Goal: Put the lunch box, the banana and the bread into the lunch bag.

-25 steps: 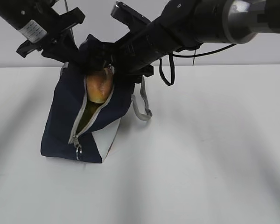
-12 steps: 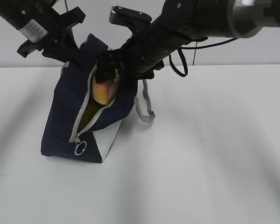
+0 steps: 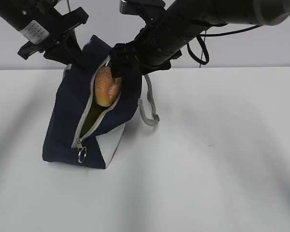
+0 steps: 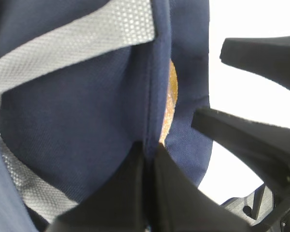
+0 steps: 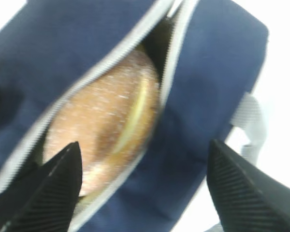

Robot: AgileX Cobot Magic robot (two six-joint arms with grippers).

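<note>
The bread sits high in the opening of the lunch bag. My right gripper needs to take the opening's loose edge (image 3: 130, 85) and lift together with my left gripper.
The navy lunch bag (image 3: 67, 121) stands on the white table with its zipper open. The golden-brown bread (image 3: 106, 87) sits in the upper part of the opening, partly sticking out; it also shows in the right wrist view (image 5: 104, 121) and as a sliver in the left wrist view (image 4: 171, 96). My left gripper (image 4: 149, 154) is shut on the lunch bag's top edge and holds it up. My right gripper (image 5: 142, 181) is open and empty, just above the bread and the bag's right flap. Something yellow-green shows deep in the opening (image 3: 92, 118). The lunch box is hidden.
A grey webbing handle (image 3: 147, 108) hangs off the bag's right side. The zipper's metal ring pull (image 3: 80, 154) hangs at the lower end of the opening. White table (image 3: 208, 159) stretches to the right and front.
My right gripper has let go of the bread and drawn back up and to the right. The bread stays in the bag's opening. The left gripper has not moved.
</note>
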